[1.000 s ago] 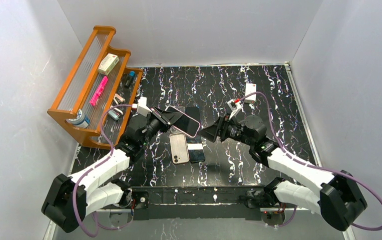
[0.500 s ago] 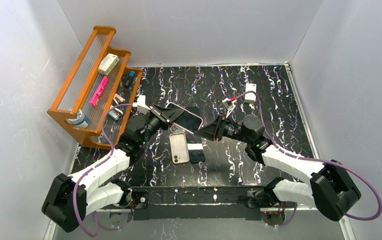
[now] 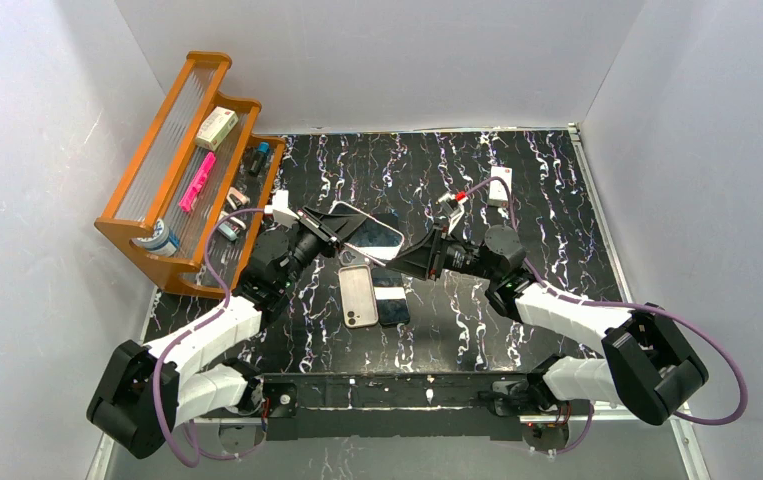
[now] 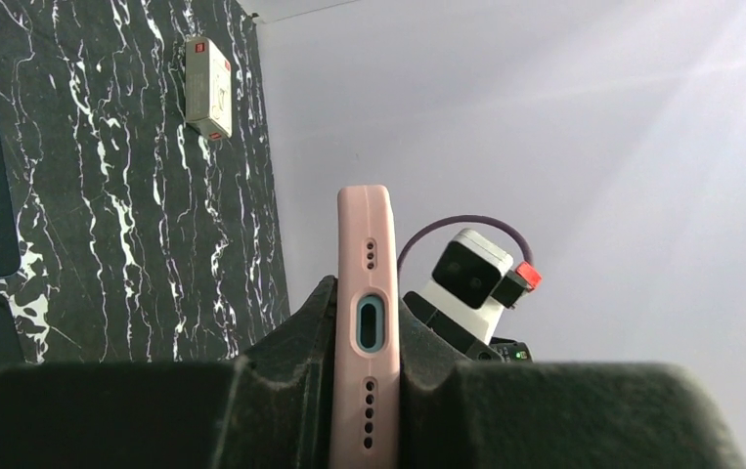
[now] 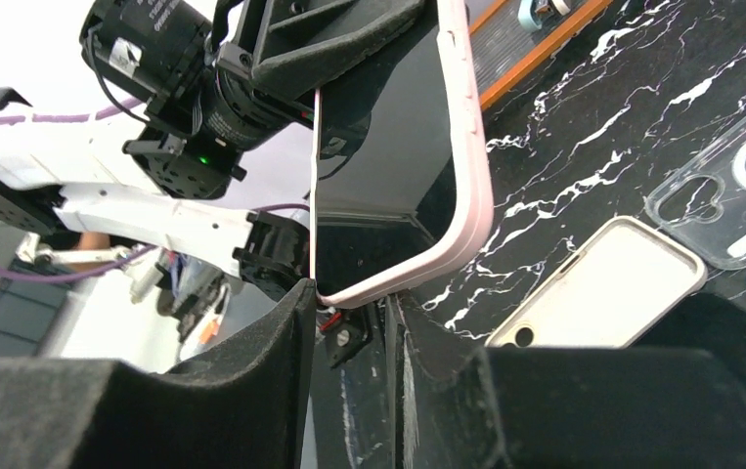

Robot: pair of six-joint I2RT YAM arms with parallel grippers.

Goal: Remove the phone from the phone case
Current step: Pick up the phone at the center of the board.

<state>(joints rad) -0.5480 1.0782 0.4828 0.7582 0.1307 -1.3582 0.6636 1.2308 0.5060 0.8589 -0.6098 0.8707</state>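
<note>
The phone sits within the case's rim and my right gripper pinches the case's lower corner, so next I open it and take the case's corner on the button side [image 5: 476,230].
The phone [image 3: 371,233], dark screen up, sits in a pink phone case [image 3: 355,211] and is held above the table. My left gripper [image 3: 329,232] is shut on its left end. In the left wrist view the case's [image 4: 364,293] port edge stands upright between the fingers [image 4: 290,342] of the left gripper [image 4: 364,391]. My right gripper [image 3: 398,260] is at the opposite end. In the right wrist view the right gripper [image 5: 349,298] has its jaws pinched on the lower corner of the case [image 5: 471,186], and the phone's glass [image 5: 383,147] shows above.
A beige empty case [image 3: 358,296] and a dark phone [image 3: 393,305] lie on the table under the held phone, with a clear case [image 5: 730,186] beside them. An orange rack [image 3: 182,160] stands at the left. A white box [image 3: 500,186] lies at the back right.
The right gripper moved left up to the held phone and narrowed its jaws onto the case's corner. The left gripper kept its hold while the phone rose and levelled a little.
</note>
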